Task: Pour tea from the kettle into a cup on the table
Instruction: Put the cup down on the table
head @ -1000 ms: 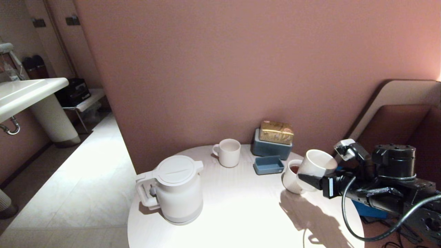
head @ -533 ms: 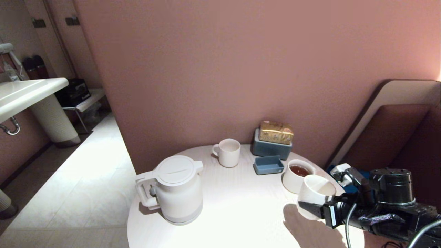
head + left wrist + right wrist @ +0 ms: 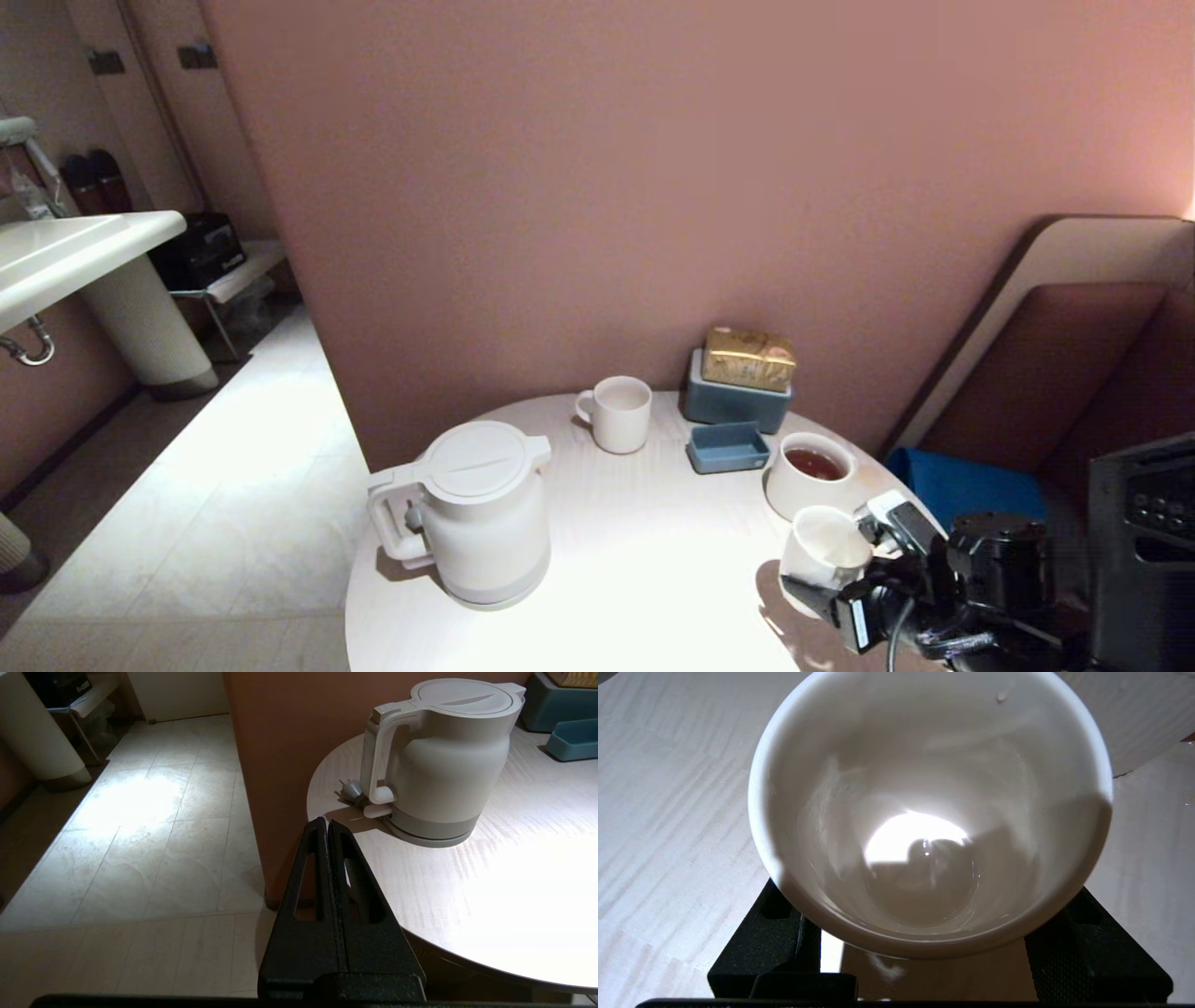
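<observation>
My right gripper needs to let go of the small white cup on the table [image 3: 796, 603], at a spot just in front of the wider cup.
The white kettle [image 3: 485, 513] stands lid-on at the left of the round white table [image 3: 653, 560], its loop handle toward the edge; it also shows in the left wrist view [image 3: 444, 751]. My right gripper [image 3: 812, 583] is shut on the small white cup [image 3: 822, 551] at the table's front right, low over the top. In the right wrist view the cup [image 3: 924, 812] sits upright between the black fingers [image 3: 775, 942]; inside is only a wet sheen. Reddish-brown tea [image 3: 814, 463] fills the wider cup [image 3: 794, 490] just behind. My left gripper [image 3: 326, 822] hangs shut off the table's left edge, short of the kettle's handle.
A white mug [image 3: 621, 413] with a loop handle stands at the back. Next to it are a small blue tray [image 3: 727, 447] and a blue box [image 3: 733, 399] with a gold packet [image 3: 750, 358] on top. A pink wall rises right behind the table.
My right gripper has brought the cup from a tilt above the wider cup down and forward to the table's front right. The cup now sits upright. The left arm has not moved.
</observation>
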